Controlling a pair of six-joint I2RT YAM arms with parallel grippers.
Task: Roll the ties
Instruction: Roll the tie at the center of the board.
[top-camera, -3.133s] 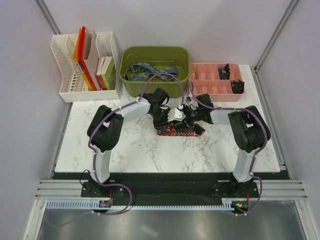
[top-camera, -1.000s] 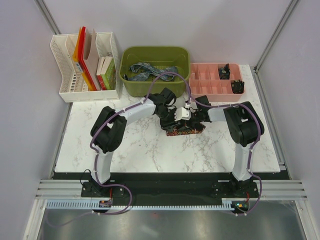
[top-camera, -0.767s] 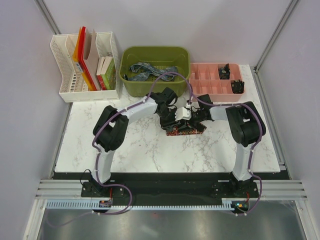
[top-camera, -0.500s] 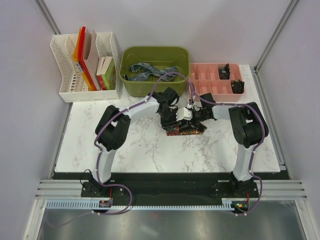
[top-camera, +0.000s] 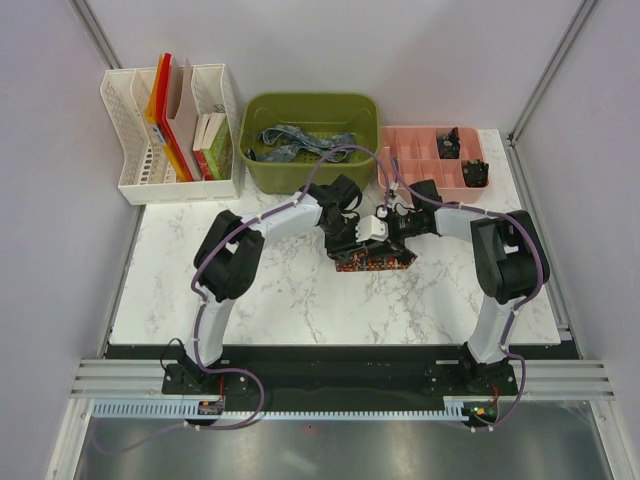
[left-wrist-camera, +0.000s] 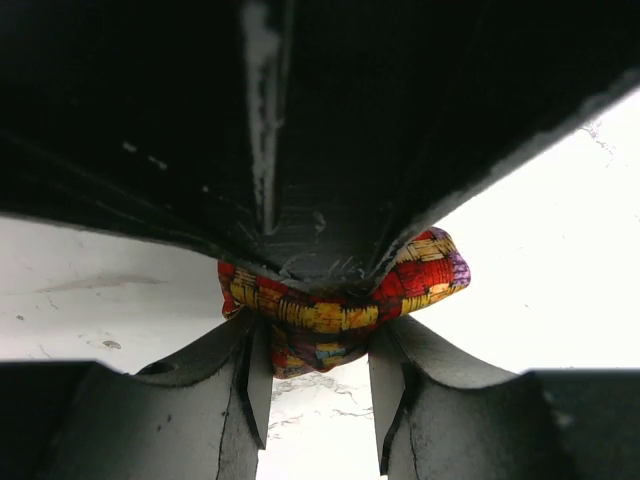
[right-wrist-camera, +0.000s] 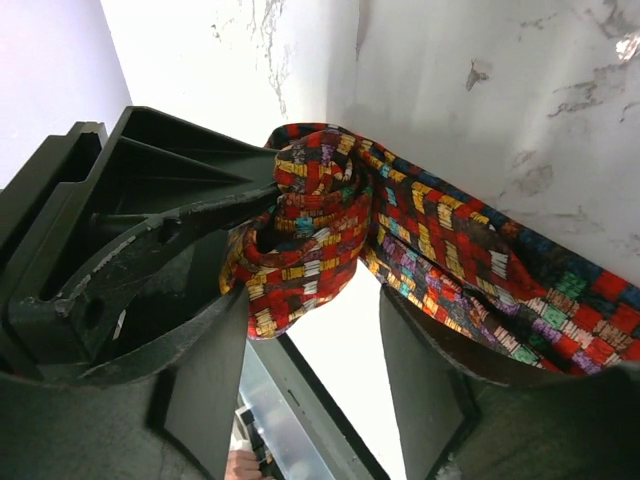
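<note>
Next, my left gripper opens wide and takes the roll by its side edges (left-wrist-camera: 228, 288) before rolling on, because the rolled end bulges past both of its fingers.
The red, orange and dark patterned tie (top-camera: 375, 262) lies partly rolled at the middle of the marble table, both grippers meeting over it. My left gripper (top-camera: 352, 238) is shut on the rolled end (left-wrist-camera: 320, 325), which bulges out past both fingers (left-wrist-camera: 255, 370). My right gripper (right-wrist-camera: 312, 310) is open: the roll (right-wrist-camera: 305, 230) lies by its left finger and the loose tail (right-wrist-camera: 470, 290) runs past its right finger. A blue-grey tie (top-camera: 300, 140) lies bunched in the green bin.
The green bin (top-camera: 262, 172) stands at the back centre. A pink compartment tray (top-camera: 410, 178) with small dark items sits at the back right. A white file rack (top-camera: 130, 140) with books stands at the back left.
My right gripper has stayed part open. The left gripper keeps its hold on the roll. The loose tail has shortened over the last few seconds.
</note>
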